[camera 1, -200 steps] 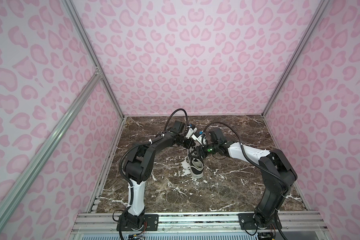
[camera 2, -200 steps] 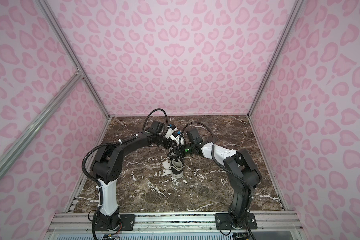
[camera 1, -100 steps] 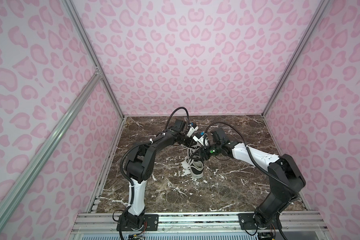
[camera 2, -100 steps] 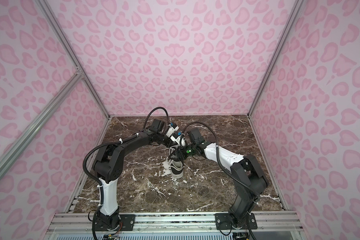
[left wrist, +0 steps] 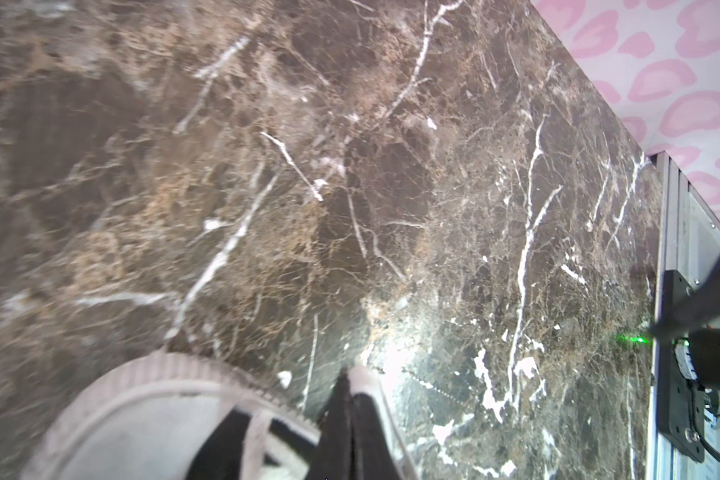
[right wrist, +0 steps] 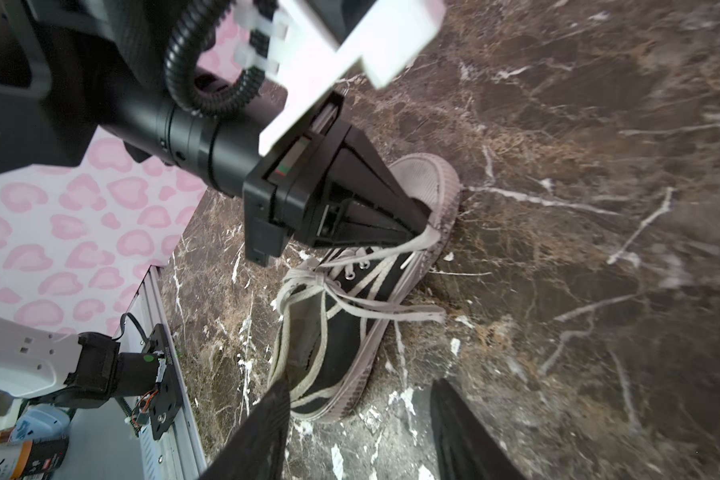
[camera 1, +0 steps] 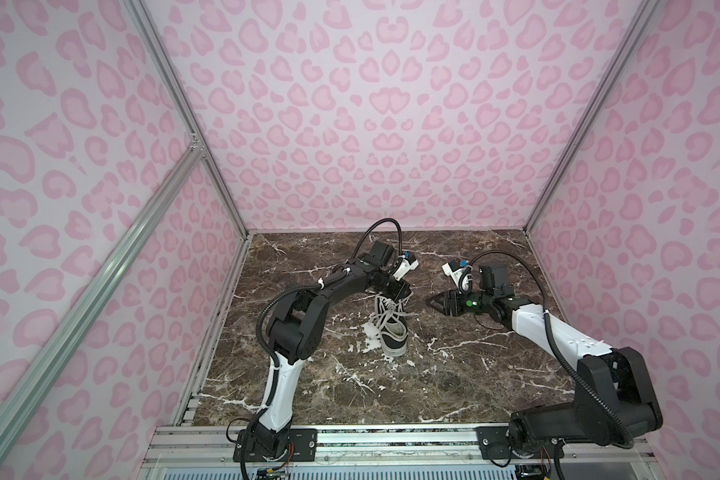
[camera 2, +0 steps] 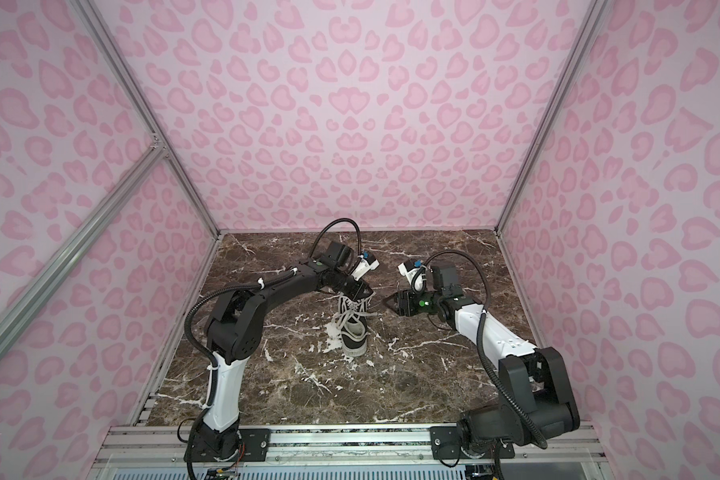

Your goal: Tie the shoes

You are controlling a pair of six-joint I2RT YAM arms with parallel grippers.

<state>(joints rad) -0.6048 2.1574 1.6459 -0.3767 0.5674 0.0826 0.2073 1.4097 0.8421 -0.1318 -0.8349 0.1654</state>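
I need to let go of the strand of lace with my left gripper against the side of the sneaker [camera 1: 408, 313] [left wrist: 376, 390] facing my right gripper.
The shoes are one black sneaker [camera 1: 393, 336] [camera 2: 353, 334] [right wrist: 341, 332] with a white toe cap [left wrist: 142, 415], standing mid-table with its toe towards the back wall. Its off-white laces [camera 1: 385, 309] [right wrist: 325, 286] cross loosely over the tongue, and one end lies out to the side. My left gripper [camera 1: 407, 296] [camera 2: 368, 293] [left wrist: 350, 374] [right wrist: 427, 222] hovers just above the shoe, shut on a lace strand [right wrist: 416, 245] that rises from the eyelets. My right gripper [camera 1: 431, 302] [camera 2: 387, 303] [right wrist: 359, 381] stands open and empty, a short way to the right of the shoe.
The brown marble tabletop [camera 1: 454, 374] is walled in by pink patterned panels [camera 1: 371, 124] at the back and both sides. An aluminium rail [camera 1: 391, 440] carrying both arm bases runs along the front edge. Bottles [right wrist: 21, 449] stand beyond that rail.
My right gripper has drawn back to the right, away from the laces where it stood close to the left gripper. The left gripper has stayed over the shoe with the lace.
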